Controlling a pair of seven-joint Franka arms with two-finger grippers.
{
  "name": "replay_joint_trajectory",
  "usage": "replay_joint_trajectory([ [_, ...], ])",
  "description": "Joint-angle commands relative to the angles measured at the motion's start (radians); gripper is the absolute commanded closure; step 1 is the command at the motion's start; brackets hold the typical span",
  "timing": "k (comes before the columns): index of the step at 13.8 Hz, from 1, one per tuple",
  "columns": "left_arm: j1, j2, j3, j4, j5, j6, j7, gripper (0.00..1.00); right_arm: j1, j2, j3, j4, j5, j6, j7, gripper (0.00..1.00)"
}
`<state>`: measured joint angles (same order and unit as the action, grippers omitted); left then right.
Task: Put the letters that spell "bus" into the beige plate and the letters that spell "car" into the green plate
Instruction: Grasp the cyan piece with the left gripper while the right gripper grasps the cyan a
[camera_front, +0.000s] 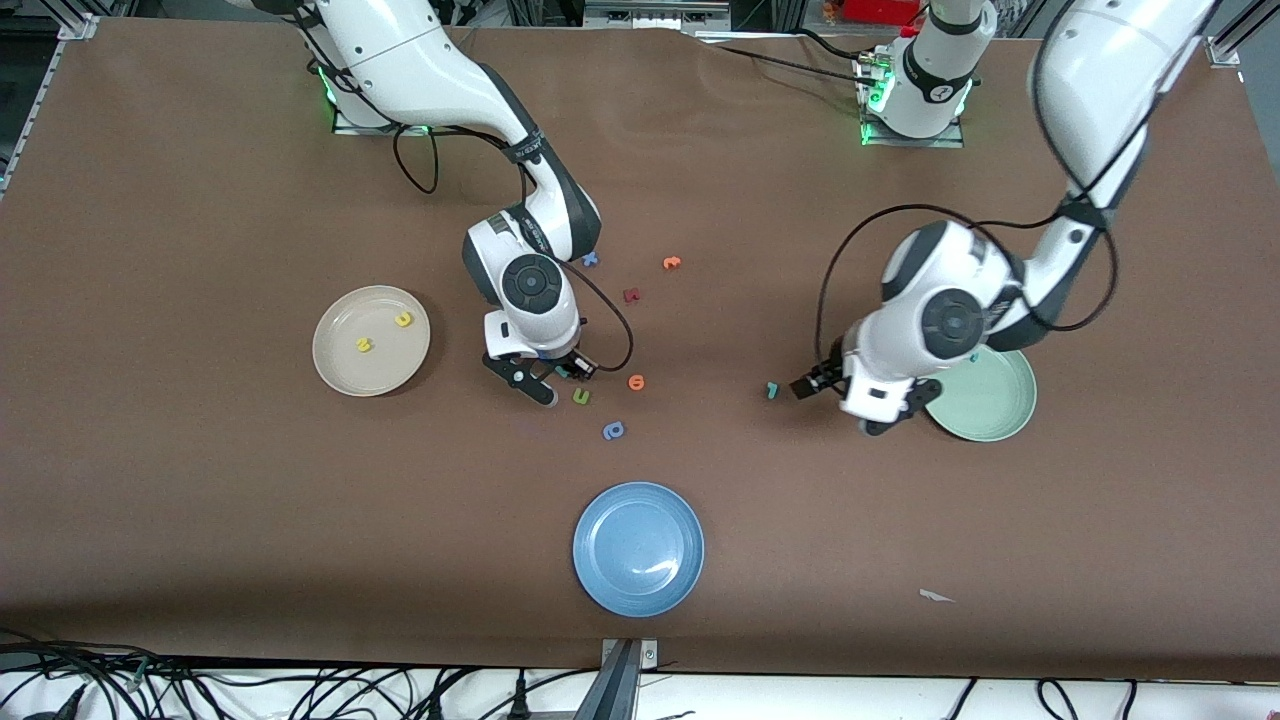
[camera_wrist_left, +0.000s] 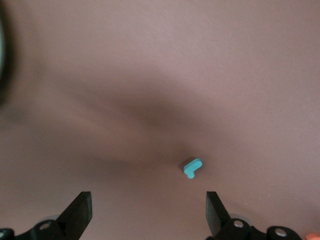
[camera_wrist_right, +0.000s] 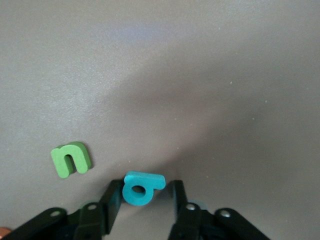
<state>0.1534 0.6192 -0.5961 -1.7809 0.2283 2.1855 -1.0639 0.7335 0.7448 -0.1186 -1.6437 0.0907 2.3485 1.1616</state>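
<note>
The teal "b" sits shallow at my right gripper's fingertips with a gap by its stem, so next I open wider, center again and close on both loop and stem (camera_wrist_right: 142, 188).
The teal "b" (camera_wrist_right: 140, 188) lies between the fingers of my right gripper (camera_wrist_right: 142, 200), over the table between the beige plate (camera_front: 340, 375) and the loose letters. One finger touches the "b" and a small gap shows at the other, so the gripper stands open around it. Two yellow letters (camera_front: 403, 319) (camera_front: 365, 345) lie in the beige plate. My left gripper (camera_front: 812, 383) (camera_wrist_left: 147, 210) hangs wide open and empty just beside the thin teal "r" (camera_front: 772, 390) (camera_wrist_left: 192, 167), next to the green plate (camera_front: 990, 415). The left arm hides part of that plate.
Beside the right gripper lie a green letter (camera_front: 581, 397) (camera_wrist_right: 71, 159), an orange one (camera_front: 637, 382) and a periwinkle one (camera_front: 613, 431). Farther from the camera are a dark red letter (camera_front: 631, 295), an orange one (camera_front: 671, 263) and a blue one (camera_front: 591, 260). A blue plate (camera_front: 610, 580) sits nearest the camera.
</note>
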Motion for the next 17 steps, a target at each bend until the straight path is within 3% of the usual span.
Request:
replay_joint_trajectory([
  [1,-0.040,0.069,0.015,0.020,0.094,0.051,-0.063,0.00,-0.002,0.018,-0.003,0.013,-0.006,0.000,0.000,0.78],
  [5,-0.061,0.125,0.019,0.021,0.100,0.161,-0.094,0.01,-0.002,0.004,-0.015,0.024,-0.006,-0.011,-0.013,0.83],
  [8,-0.165,0.128,0.122,0.037,0.111,0.163,-0.114,0.05,0.001,0.004,-0.019,0.022,-0.009,-0.011,-0.010,0.83],
  [9,-0.194,0.134,0.152,0.053,0.111,0.163,-0.116,0.07,0.000,0.002,-0.027,0.022,-0.009,-0.012,-0.013,0.79],
  [10,-0.201,0.136,0.156,0.055,0.111,0.163,-0.116,0.09,0.000,0.002,-0.039,0.024,-0.009,-0.012,-0.016,0.57],
  [11,-0.201,0.134,0.156,0.055,0.109,0.163,-0.116,0.13,0.000,0.002,-0.042,0.024,-0.008,-0.011,-0.025,0.42],
  [13,-0.201,0.136,0.156,0.055,0.102,0.163,-0.116,0.26,0.000,0.002,-0.062,0.024,-0.006,-0.011,-0.058,0.33],
  [17,-0.199,0.136,0.156,0.055,0.100,0.163,-0.116,0.55,0.000,0.001,-0.089,0.024,-0.008,-0.011,-0.097,0.33],
])
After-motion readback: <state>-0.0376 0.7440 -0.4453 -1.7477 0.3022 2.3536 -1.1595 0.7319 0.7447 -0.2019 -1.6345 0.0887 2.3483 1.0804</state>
